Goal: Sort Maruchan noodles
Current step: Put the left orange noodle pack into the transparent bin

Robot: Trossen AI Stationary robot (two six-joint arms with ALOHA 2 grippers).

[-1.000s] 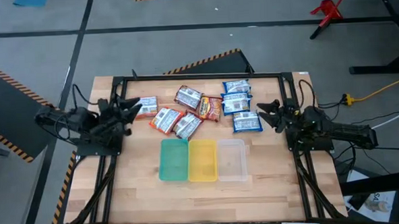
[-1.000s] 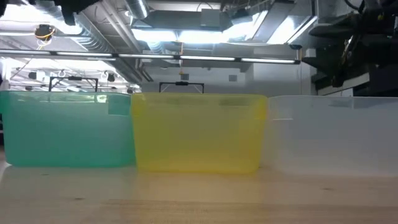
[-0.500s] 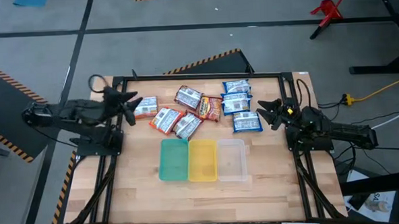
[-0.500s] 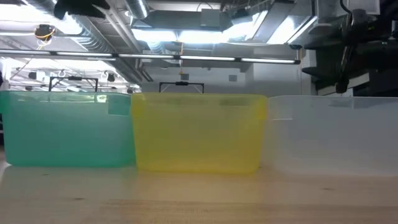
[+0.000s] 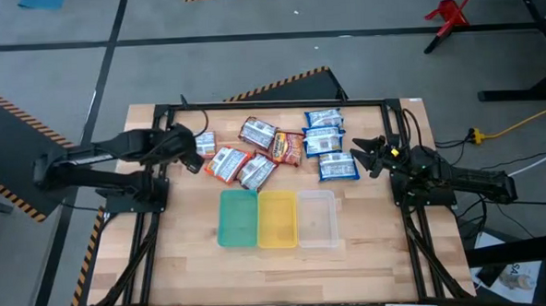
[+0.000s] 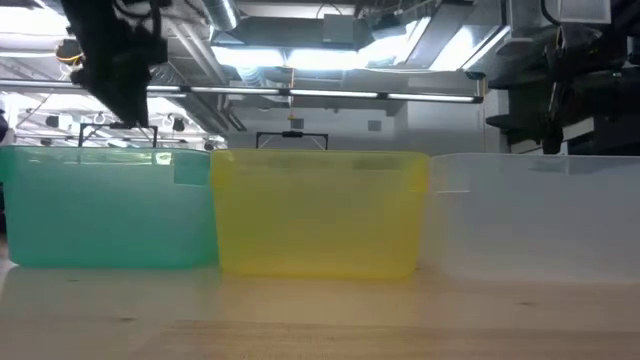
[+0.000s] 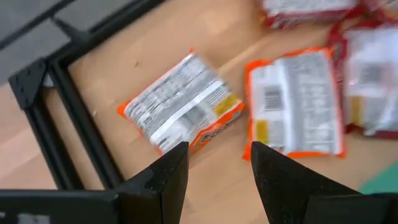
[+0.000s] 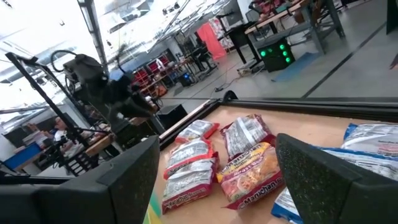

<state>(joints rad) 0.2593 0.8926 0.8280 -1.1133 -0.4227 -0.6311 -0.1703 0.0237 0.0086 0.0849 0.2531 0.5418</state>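
Note:
The robot's left gripper should close on the near edge [image 5: 206,157] [image 7: 194,147] of the leftmost orange packet, next to the packet's barcode.
Several Maruchan noodle packets lie flat on the far half of the table: orange-and-white ones [image 5: 225,162] at the left, a dark red one [image 5: 288,147] in the middle, blue-and-white ones [image 5: 325,140] at the right. My left gripper [image 5: 192,149] hangs open, slanting down, well above the leftmost orange packet [image 7: 180,107], touching nothing; a second orange packet [image 7: 295,102] lies beside it. My right gripper [image 5: 365,154] waits open and level at the table's right edge, next to the blue packets.
A green tray [image 5: 238,219], a yellow tray [image 5: 277,219] and a clear tray [image 5: 316,218] stand side by side in the middle of the table, nearer than the packets. A black frame rail [image 7: 68,106] runs along the table's left and far edges. Bare wood lies toward the near edge.
My left gripper has swung from the table's left edge toward the packets and tipped from nearly level to slanting down over the leftmost orange packet. The packets have stayed where they were.

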